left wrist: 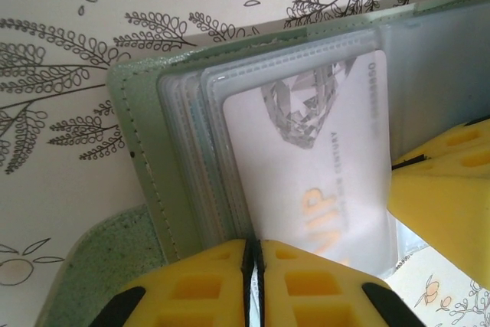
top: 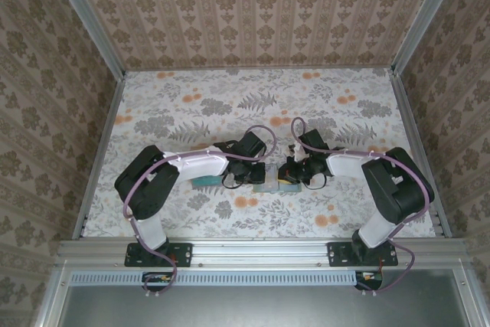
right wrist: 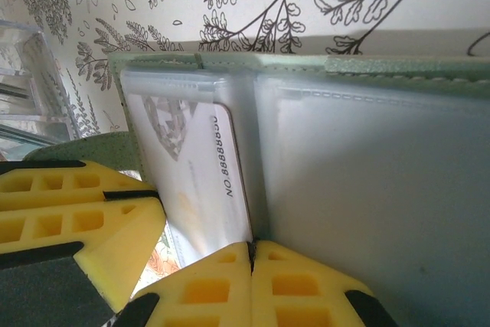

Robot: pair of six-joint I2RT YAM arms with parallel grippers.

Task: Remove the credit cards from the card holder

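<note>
My right gripper's closed fingers only touch the white card's numbered edge. They should open and pinch that edge (right wrist: 243, 203) while my left gripper pins down the card's sleeve.
The card holder (left wrist: 145, 158) lies open, with a grey-green cover and clear sleeves; from above it sits between the two wrists (top: 269, 185). A white credit card (left wrist: 321, 174) with a diamond print and "VIP" sits in the front sleeve (right wrist: 191, 181). My left gripper (left wrist: 256, 266) is shut on the sleeve stack at the card's near left corner. My right gripper (right wrist: 251, 262) is shut at the fold, right on the card's numbered edge. I cannot tell whether it pinches the card bare or through the sleeve. Its yellow finger (left wrist: 448, 204) enters the left wrist view from the right.
A teal flat thing (top: 205, 181) lies under the left forearm. A clear plastic object (right wrist: 23, 89) stands just left of the holder. Patterned walls (top: 46, 112) close in the flowered table (top: 230, 105) on three sides. The left gripper's fingers (right wrist: 76, 212) crowd the holder's left end.
</note>
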